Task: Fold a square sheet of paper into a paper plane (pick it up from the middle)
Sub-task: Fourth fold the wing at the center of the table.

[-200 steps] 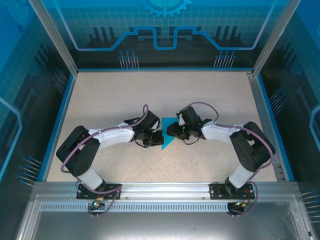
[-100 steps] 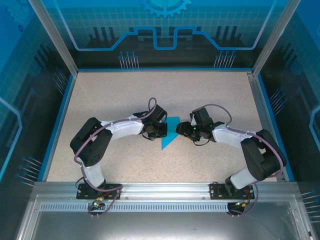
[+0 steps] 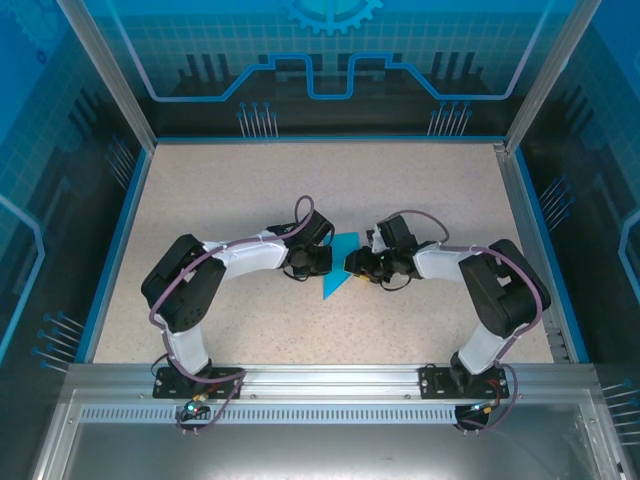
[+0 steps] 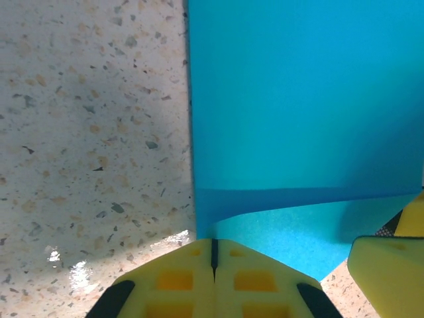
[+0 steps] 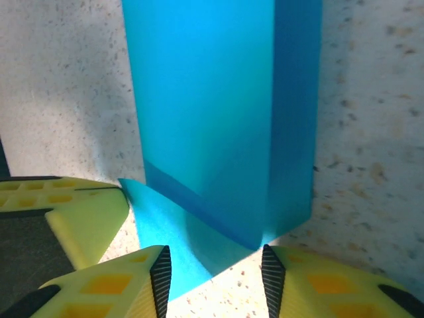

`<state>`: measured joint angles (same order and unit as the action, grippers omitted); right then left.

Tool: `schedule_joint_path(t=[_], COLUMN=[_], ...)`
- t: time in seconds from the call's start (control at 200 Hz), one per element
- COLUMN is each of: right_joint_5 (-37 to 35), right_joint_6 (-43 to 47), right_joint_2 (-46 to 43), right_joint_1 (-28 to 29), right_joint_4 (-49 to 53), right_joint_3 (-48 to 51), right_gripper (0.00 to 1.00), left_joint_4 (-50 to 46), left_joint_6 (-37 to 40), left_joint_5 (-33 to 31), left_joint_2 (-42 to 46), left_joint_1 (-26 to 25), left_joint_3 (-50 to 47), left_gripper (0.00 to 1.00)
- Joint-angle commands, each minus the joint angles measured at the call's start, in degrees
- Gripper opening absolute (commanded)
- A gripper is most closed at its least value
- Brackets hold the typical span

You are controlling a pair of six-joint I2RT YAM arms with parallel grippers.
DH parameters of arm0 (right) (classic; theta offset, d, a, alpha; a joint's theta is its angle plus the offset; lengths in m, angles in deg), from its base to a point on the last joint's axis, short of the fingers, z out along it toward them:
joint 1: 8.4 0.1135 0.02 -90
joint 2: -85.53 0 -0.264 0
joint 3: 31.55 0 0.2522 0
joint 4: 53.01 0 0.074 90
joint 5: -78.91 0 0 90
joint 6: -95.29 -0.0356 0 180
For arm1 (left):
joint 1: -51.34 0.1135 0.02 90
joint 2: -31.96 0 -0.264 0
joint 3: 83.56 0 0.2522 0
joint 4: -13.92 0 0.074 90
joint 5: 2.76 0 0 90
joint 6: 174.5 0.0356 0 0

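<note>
Next, I open my left gripper, back it off and take the paper nearer its pointed tip (image 3: 326, 296), because the paper buckles across where that gripper pinches its edge.
The square sheet of paper (image 3: 338, 268) is bright cyan and lies partly folded on the speckled table, a tall pointed shape between the two arms. My left gripper (image 3: 323, 262) is at its left edge. In the left wrist view its yellow fingers (image 4: 213, 246) are shut, and a lifted lower flap of the paper (image 4: 298, 99) curls into their tips. My right gripper (image 3: 352, 264) is at the paper's right side. In the right wrist view it (image 5: 215, 278) stands open, its pads either side of the raised folded corner of the paper (image 5: 212, 119).
The speckled table (image 3: 220, 190) has a blue rim and transparent walls with aluminium posts on three sides. The two grippers are nearly tip to tip over the paper; the left one's finger (image 5: 73, 212) shows in the right wrist view.
The right gripper has moved back left to the paper's edge and its jaws, wider than before, are closing. The left gripper closed fully and stayed at the paper's left edge.
</note>
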<state>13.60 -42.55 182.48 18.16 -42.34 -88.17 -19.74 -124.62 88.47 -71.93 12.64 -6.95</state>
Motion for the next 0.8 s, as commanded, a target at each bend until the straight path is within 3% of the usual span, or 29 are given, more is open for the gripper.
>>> schedule_joint_path(t=[0.0, 0.115, 0.27, 0.405, 0.57, 0.795], right_joint_5=[3.8, 5.9, 5.9, 3.2, -1.5, -13.8], right_joint_6=[1.6, 0.7, -1.1, -1.8, -1.6, -5.2], right_joint_2=[1.5, 2.5, 2.0, -0.9, -6.4, -13.4], right_joint_1=[-0.5, -0.6, -0.5, -0.6, 0.8, 6.6], right_joint_4=[-2.6, -4.8, -7.3, -7.1, -3.0, 7.2], right_joint_3=[-2.0, -1.9, -1.0, 0.4, 0.9, -1.2], right_gripper=[0.39, 0.32, 0.13, 0.07, 0.05, 0.03], left_joint_4=[-1.7, -1.8, -2.0, -2.1, -1.6, 0.2], left_joint_6=[0.0, 0.0, -0.3, -0.3, -0.3, -0.2], left_joint_5=[-1.2, -1.2, -1.4, -1.8, -2.5, -4.8], left_joint_2=[1.4, 2.0, 3.7, 6.5, 10.9, 19.0], left_joint_1=[-0.2, -0.1, 0.3, 0.7, 1.3, 1.7], left_joint_3=[0.1, -0.3, -1.1, -2.6, -5.1, -10.0], left_gripper=[0.03, 0.03, 0.04, 0.08, 0.25, 0.51])
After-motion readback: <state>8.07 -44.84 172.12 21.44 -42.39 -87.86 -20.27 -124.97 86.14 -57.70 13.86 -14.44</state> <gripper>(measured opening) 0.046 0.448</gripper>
